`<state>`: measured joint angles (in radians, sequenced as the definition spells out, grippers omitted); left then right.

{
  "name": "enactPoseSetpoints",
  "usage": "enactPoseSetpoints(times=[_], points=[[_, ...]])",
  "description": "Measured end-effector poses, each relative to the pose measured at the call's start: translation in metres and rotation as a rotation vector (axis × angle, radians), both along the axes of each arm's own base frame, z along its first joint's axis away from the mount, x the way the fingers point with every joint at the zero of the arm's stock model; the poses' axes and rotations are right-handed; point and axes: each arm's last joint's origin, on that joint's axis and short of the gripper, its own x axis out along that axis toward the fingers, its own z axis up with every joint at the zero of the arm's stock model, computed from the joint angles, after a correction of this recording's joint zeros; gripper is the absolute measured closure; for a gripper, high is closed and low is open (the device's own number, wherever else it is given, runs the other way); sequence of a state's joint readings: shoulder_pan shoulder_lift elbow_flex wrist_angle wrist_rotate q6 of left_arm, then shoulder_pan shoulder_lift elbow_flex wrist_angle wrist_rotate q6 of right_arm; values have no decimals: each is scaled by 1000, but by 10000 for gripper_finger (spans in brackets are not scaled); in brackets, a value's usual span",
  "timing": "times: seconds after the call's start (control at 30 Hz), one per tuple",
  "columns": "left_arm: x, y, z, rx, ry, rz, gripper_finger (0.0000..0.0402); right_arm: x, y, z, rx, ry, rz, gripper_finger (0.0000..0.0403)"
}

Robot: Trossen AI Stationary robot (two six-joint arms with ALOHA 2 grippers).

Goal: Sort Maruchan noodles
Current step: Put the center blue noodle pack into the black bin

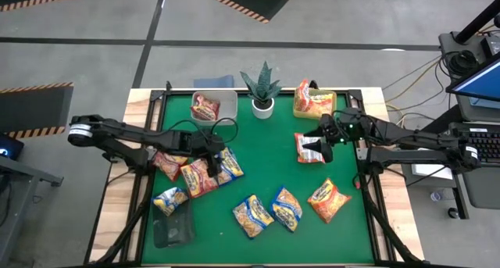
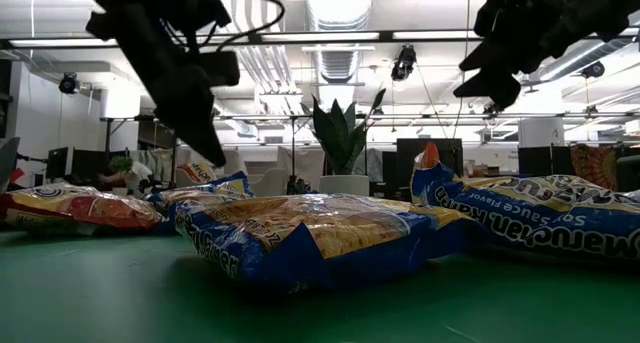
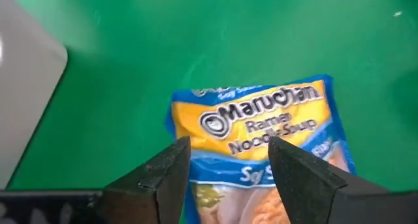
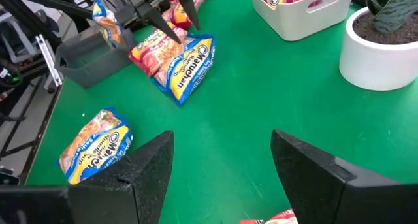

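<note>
The yellow-blue packet is lying flat and is wider than my left gripper's open fingers, so next I back off and pinch the packet's edge (image 3: pixel 176 123) nearest the white bin.
Maruchan noodle packets lie flat on the green table (image 1: pixel 266 166). My left gripper (image 1: pixel 219 149) hovers open over a yellow-blue packet (image 3: pixel 261 119) at the right end of a cluster with orange-red packets (image 1: pixel 197 176). In the left wrist view its fingers stand to either side of the packet's near end, above it. My right gripper (image 1: pixel 316 145) hangs open above a red-white packet (image 1: pixel 306 148) at the right, well clear of the table in the low view; green table and the edge of a red packet show between its fingers (image 4: pixel 222 142).
A white bin (image 1: pixel 212 105) with a red packet, a potted plant (image 1: pixel 262 88) and a yellow bin (image 1: pixel 312 102) with orange packets stand along the far edge. A dark bin (image 1: pixel 172 225) sits near left, a yellow-blue packet (image 1: pixel 168 199) leaning on it. Three packets (image 1: pixel 287 208) lie near the front.
</note>
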<state>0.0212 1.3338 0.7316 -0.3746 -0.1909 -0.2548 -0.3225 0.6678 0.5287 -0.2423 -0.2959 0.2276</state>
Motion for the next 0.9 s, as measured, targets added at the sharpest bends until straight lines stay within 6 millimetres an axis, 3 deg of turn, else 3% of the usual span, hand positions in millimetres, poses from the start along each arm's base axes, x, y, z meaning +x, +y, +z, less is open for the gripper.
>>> enactPoseSetpoints(times=[0.27,0.67,0.9], points=[[-7,0,-10,-64,16,98,205,1,0,-8,-2,-26,-3,156],[-9,0,-15,12,37,27,120,1,0,-9,-5,-29,-2,158],[-19,0,-42,-27,-54,51,126,1,0,-11,-4,-23,-2,158]])
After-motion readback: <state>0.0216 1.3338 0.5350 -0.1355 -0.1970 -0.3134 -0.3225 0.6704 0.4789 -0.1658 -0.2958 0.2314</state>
